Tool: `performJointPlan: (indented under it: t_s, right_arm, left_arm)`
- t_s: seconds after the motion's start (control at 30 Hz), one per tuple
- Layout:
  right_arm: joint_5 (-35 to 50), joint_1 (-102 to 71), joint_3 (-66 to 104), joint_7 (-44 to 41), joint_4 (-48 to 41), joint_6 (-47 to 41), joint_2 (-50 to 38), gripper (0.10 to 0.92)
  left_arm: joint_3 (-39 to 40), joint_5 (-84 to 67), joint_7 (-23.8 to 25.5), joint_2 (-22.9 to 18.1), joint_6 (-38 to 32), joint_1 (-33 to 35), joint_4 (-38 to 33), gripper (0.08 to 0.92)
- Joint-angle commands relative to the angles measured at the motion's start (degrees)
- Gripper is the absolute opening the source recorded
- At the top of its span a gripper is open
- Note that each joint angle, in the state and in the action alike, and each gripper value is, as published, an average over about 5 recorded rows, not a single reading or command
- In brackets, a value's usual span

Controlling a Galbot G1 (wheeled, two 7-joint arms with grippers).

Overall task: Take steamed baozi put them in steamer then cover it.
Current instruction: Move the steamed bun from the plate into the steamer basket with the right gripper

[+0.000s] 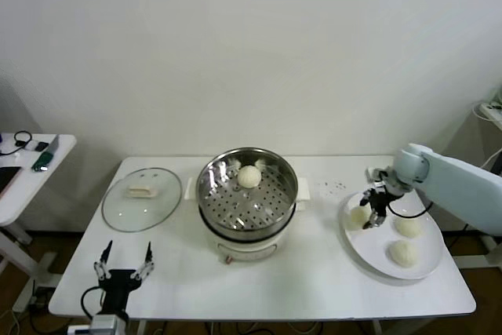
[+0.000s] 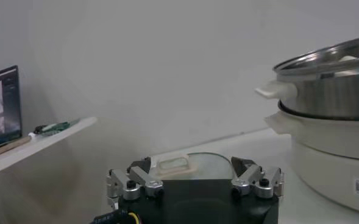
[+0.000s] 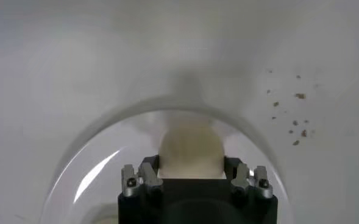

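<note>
The robot's right gripper will let go of its baozi on the steamer's tray [image 1: 227, 195] between the other baozi there and the side of the glass cover.
The steel steamer [image 1: 247, 194] stands mid-table on its white base with one baozi [image 1: 249, 176] on its perforated tray. On the white plate [image 1: 369, 260] at the right lie three more baozi. My right gripper [image 1: 372, 211] is down on the plate and shut on the left baozi [image 1: 359, 216], which fills the space between its fingers in the right wrist view [image 3: 190, 151]. The glass cover [image 1: 142, 198] lies flat left of the steamer. My left gripper [image 1: 123, 266] waits open near the table's front left, the cover's handle [image 2: 172, 165] just beyond it.
A side table [image 1: 27, 174] with small items stands at the far left. Crumbs [image 1: 335, 187] dot the tabletop behind the plate. The steamer's side handle [image 2: 275, 91] juts toward my left gripper's side.
</note>
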Motion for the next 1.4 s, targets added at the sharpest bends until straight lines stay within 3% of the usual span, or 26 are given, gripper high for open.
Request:
performJointPlan:
  t_s: [0.03,0.3,0.5,0.93,1.4]
  right_arm:
    - [8.3,12.4,-4.4,-0.4,1.8,-0.1,-0.4,0.679]
    - [21.6,28.8,-12.6,-0.6,1.5,-1.4,7.6,0.679]
    - [28.0,31.6,-13.9,0.7,1.9,-3.0,15.1,0.679]
    - [29.9,22.0,-10.6,6.2,2.2,-7.6,32.2,0.679]
    - [28.4,14.9,-15.2,6.8,-4.2,-6.5,41.0,0.68]
  left_arm:
    - [0.3,0.4,0.0,0.1,0.0,0.2,-0.1,0.823]
    - [1.5,1.2,0.0,0.3,0.0,0.7,-0.8,0.823]
    - [2.5,1.8,0.0,0.4,0.0,1.2,-1.1,0.823]
    - [2.7,2.1,-0.1,0.7,-0.2,2.0,-1.5,0.823]
    - [2.3,1.6,-0.1,1.3,-0.2,2.3,-1.7,0.823]
